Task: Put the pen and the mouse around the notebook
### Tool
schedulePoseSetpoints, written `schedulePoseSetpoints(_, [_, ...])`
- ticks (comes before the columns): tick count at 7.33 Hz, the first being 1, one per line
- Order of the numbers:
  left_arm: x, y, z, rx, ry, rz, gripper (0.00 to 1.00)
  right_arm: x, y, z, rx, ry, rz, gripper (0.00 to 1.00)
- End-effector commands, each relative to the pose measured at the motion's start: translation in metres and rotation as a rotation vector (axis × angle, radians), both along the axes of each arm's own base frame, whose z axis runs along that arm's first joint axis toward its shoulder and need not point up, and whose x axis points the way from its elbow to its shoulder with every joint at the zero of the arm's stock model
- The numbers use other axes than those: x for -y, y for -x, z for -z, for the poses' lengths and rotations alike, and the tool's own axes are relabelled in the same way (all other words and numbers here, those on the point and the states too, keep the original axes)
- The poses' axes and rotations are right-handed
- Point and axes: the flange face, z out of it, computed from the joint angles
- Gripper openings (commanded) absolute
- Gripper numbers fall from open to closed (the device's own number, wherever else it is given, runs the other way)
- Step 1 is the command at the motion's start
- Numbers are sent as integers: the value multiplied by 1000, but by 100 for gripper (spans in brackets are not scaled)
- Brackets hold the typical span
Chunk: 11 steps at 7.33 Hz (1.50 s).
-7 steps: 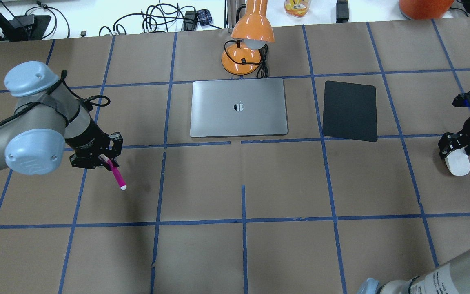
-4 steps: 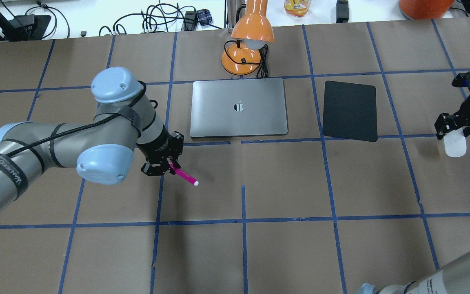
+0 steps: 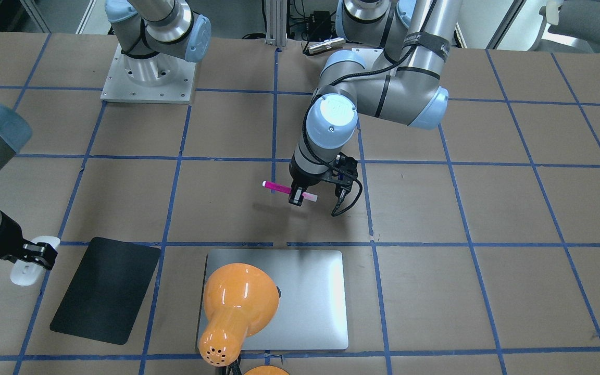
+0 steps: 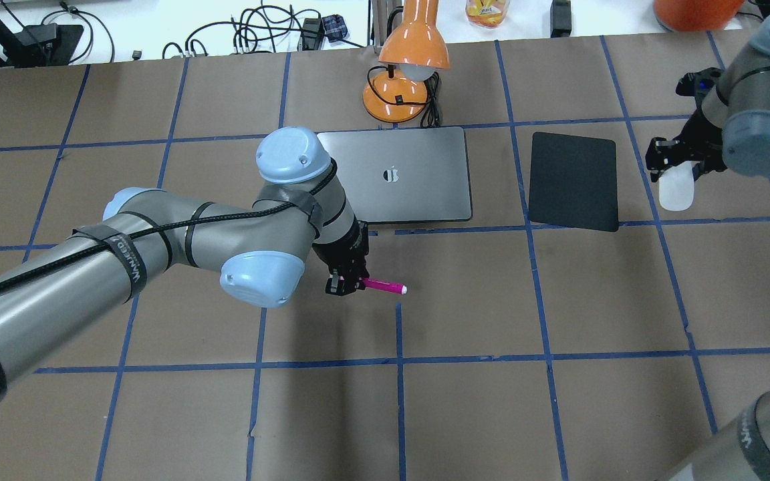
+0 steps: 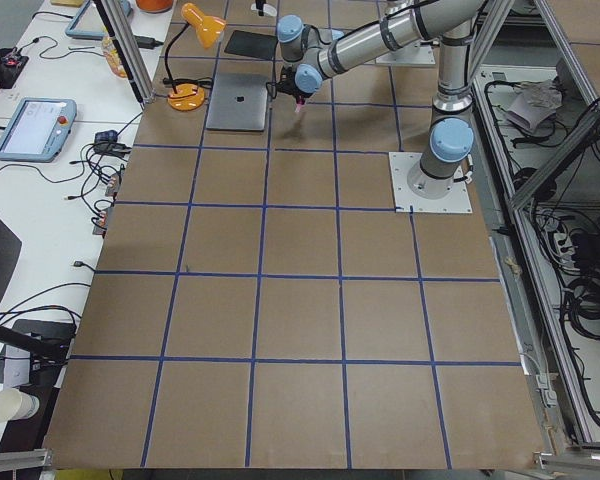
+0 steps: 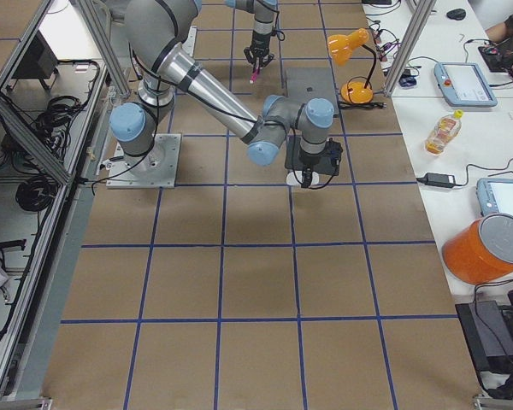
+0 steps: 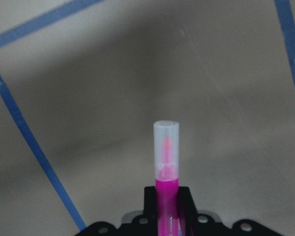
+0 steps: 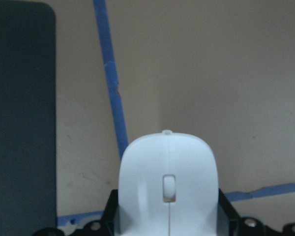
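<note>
Next, my right gripper releases the white mouse, which now hangs beside the pad, on the middle of the black pad [image 3: 106, 296].
The silver-grey notebook [image 4: 392, 177] [image 3: 310, 302] lies closed at the table's far middle. My left gripper [image 4: 351, 286] [image 3: 300, 197] is shut on the magenta pen [image 4: 385, 287] [image 3: 276, 186] and holds it level just above the table, a little in front of the notebook's near edge. The left wrist view shows the pen's [image 7: 166, 157] pale tip pointing away from the gripper. My right gripper [image 4: 676, 164] [image 3: 34, 255] is shut on the white mouse [image 4: 676, 194] [image 3: 32, 263] [image 8: 168, 182], which hangs just right of the black pad.
A thin black pad [image 4: 573, 180] [image 3: 104, 289] lies right of the notebook. An orange desk lamp [image 4: 405, 73] [image 3: 235, 307] stands behind the notebook, its head leaning over it. Brown paper with blue tape lines covers the table.
My left arm has carried the pen rightward to the notebook's front, and the pen has swung level. My right arm has carried the mouse farther back and leftward, toward the black pad.
</note>
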Motion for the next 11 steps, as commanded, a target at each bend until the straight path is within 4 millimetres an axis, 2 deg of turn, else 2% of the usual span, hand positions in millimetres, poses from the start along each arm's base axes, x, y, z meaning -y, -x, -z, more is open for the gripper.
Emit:
schedulePoseSetpoints(1, [26,13,20,10,-15,-21,0,39,-46,13,27,13,14,59])
schedulePoseSetpoints(3, [39,18,29,10,-15,-16,0,48,-86,27,35,-1,32,58])
schedulePoseSetpoints(4, [40,16,30,19,-17,-19,83,49,-97,37,38,-14,51,58])
schedulePoseSetpoints(5, [42,13,24,20,-6,-8,100,48,-99,49,41,-30,48,58])
schedulePoseSetpoints(6, [45,2,10,15,8,-19,100,48,-104,49,40,-30,42,58])
schedulePoseSetpoints(7, [48,-9,-7,7,21,53,100,48,-110,49,42,-30,33,58])
schedulePoseSetpoints(8, [49,-26,-47,-3,55,233,100,47,-111,50,42,-31,33,59])
schedulePoseSetpoints(9, [50,-55,-82,1,51,380,100,48,-110,50,42,-30,33,83])
schedulePoseSetpoints(10, [42,-87,-112,-22,42,532,100,50,-109,44,37,-20,33,100])
schedulePoseSetpoints(11, [26,-116,-148,-41,38,629,100,49,-108,39,36,-20,34,100])
